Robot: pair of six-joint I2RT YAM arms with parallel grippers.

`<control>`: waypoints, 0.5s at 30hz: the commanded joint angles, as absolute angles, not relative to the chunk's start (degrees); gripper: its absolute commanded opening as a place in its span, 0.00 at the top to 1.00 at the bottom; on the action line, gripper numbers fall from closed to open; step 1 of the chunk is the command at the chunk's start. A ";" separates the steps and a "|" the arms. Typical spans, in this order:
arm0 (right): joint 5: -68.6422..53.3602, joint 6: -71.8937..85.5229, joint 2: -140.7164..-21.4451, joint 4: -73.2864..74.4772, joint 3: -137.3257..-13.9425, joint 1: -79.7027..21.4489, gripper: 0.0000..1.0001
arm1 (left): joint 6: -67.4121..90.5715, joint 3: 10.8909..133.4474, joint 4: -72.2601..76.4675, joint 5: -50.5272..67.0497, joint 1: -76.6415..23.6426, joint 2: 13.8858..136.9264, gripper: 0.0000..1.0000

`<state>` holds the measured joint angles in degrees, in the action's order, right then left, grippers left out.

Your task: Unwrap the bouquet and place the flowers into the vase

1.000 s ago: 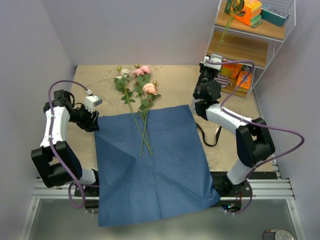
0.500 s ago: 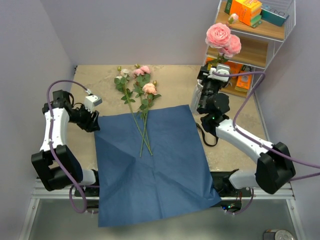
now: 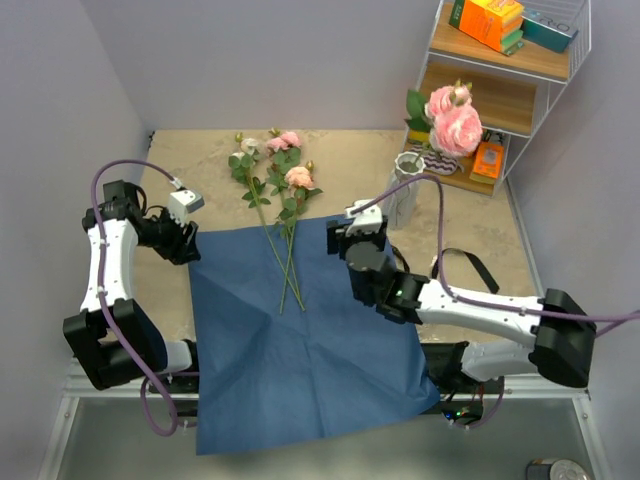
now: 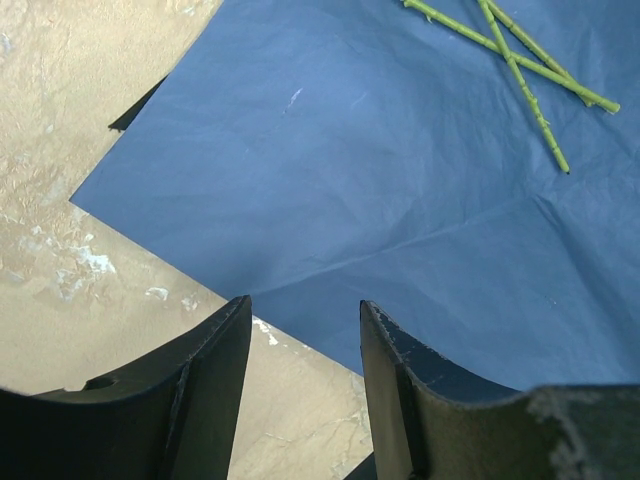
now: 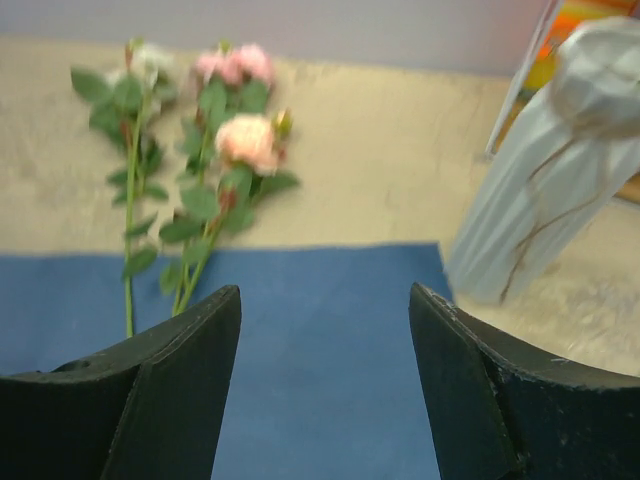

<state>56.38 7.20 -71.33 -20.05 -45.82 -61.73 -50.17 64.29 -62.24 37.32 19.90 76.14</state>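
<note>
The robot's right gripper needs to next move to the peach flower's stem [image 3: 291,231] [image 5: 198,266] and close there, just below its leaves at the blue paper's far edge.
The bouquet lies unwrapped: its blue paper [image 3: 300,330] is spread flat, with several flowers [image 3: 285,190] lying across its far edge and the table. Their green stems [image 4: 520,65] cross on the paper. Two pink roses [image 3: 455,125] stand in the whitish ribbed vase [image 3: 405,200], at the paper's far right corner. My right gripper [image 3: 345,235] hovers open over the paper [image 5: 320,380], with the vase [image 5: 540,200] to its right and the lying flowers [image 5: 245,140] ahead. My left gripper [image 4: 303,320] is open and empty at the paper's left edge [image 3: 185,238].
A wire shelf [image 3: 520,90] with orange boxes [image 3: 490,22] stands at the back right, just behind the vase. A black ribbon [image 3: 445,272] lies on the table right of the paper. Walls close in left and behind. The paper's near edge overhangs the table front.
My right gripper carried pink roses to the vase, opened and let them go there, then swung down and left over the blue paper. The left arm has not moved.
</note>
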 commanded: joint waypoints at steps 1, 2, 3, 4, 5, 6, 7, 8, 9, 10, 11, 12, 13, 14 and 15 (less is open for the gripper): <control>59.68 20.90 -81.16 -6.72 -52.18 -65.47 0.29 | -51.42 65.22 -62.75 39.11 20.74 74.53 0.48; 58.20 21.87 -84.08 -5.11 -54.47 -65.57 0.29 | -51.33 65.21 -62.75 39.20 20.74 74.53 0.48; 57.31 22.58 -86.20 -3.97 -58.58 -65.65 0.29 | -51.42 65.13 -62.75 39.20 20.83 74.53 0.48; 55.04 22.67 -88.22 -3.69 -60.19 -65.48 0.30 | -51.42 64.95 -62.67 39.20 20.83 74.44 0.48; 52.76 22.68 -92.51 -3.43 -62.03 -65.22 0.32 | -51.50 64.86 -62.67 39.20 20.92 74.36 0.48; 50.99 22.85 -94.38 -2.99 -66.05 -64.78 0.34 | -51.50 64.69 -62.40 39.11 21.00 74.27 0.48; 49.93 23.90 -96.92 -0.20 -68.62 -63.64 0.35 | -51.50 64.43 -62.32 39.11 21.01 74.44 0.48; 48.96 25.39 -100.60 2.00 -70.99 -63.02 0.37 | -51.42 64.34 -62.23 39.02 21.09 74.36 0.48; 46.34 26.18 -102.64 2.63 -74.15 -62.41 0.38 | -51.50 64.25 -62.23 38.94 21.18 74.44 0.48; 44.93 26.80 -104.22 4.12 -75.57 -60.84 0.41 | -51.59 64.34 -62.23 38.76 21.09 74.53 0.48; 43.00 27.94 -105.72 5.26 -76.98 -59.78 0.42 | -51.59 64.34 -62.23 38.67 21.27 74.53 0.48; 39.67 29.86 -109.13 6.49 -79.78 -58.81 0.43 | -51.77 64.42 -62.23 38.41 21.36 74.53 0.48; 38.33 30.67 -110.46 8.33 -81.02 -57.23 0.45 | -51.94 64.51 -62.23 38.23 21.44 74.36 0.48; 37.19 30.93 -111.96 8.87 -82.08 -56.69 0.46 | -52.03 64.51 -62.23 38.15 21.71 74.44 0.48; 36.31 31.63 -114.50 9.49 -84.27 -56.17 0.47 | -52.29 64.51 -62.14 37.97 21.80 74.44 0.48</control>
<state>43.29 25.56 -109.47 3.01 -78.04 -59.66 -50.61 64.27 -62.24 37.28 20.73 75.72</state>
